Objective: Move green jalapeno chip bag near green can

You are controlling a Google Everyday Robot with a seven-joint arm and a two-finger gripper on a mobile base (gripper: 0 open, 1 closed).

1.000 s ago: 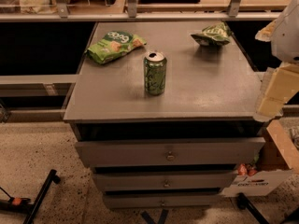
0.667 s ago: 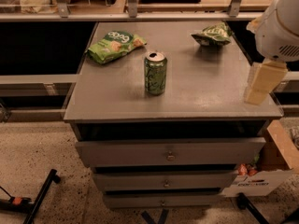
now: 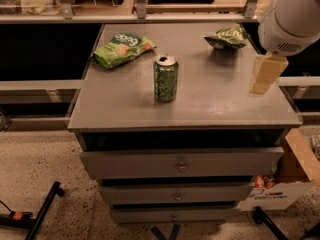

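Note:
The robot's gripper will next move to the green jalapeno chip bag and close on the bag's end (image 3: 240, 36) nearest the white arm.
The green jalapeno chip bag (image 3: 227, 35) is a small crumpled dark-green bag at the far right of the grey cabinet top (image 3: 210, 99). The green can (image 3: 165, 78) stands upright near the middle of the top, well to the left of and nearer than the bag. My gripper (image 3: 264, 75) hangs from the white arm (image 3: 292, 16) over the right part of the top, nearer than the bag and a little to its right. It holds nothing that I can see.
A larger bright lime-green bag (image 3: 121, 48) lies flat at the far left of the top. The cabinet has three drawers (image 3: 180, 164) below. A shelf rail (image 3: 140, 18) runs behind the top. A cardboard box (image 3: 295, 164) sits on the floor at right.
The arm and gripper have moved left and back from the right edge, in over the cabinet top toward the dark-green bag. The bags and can have not moved.

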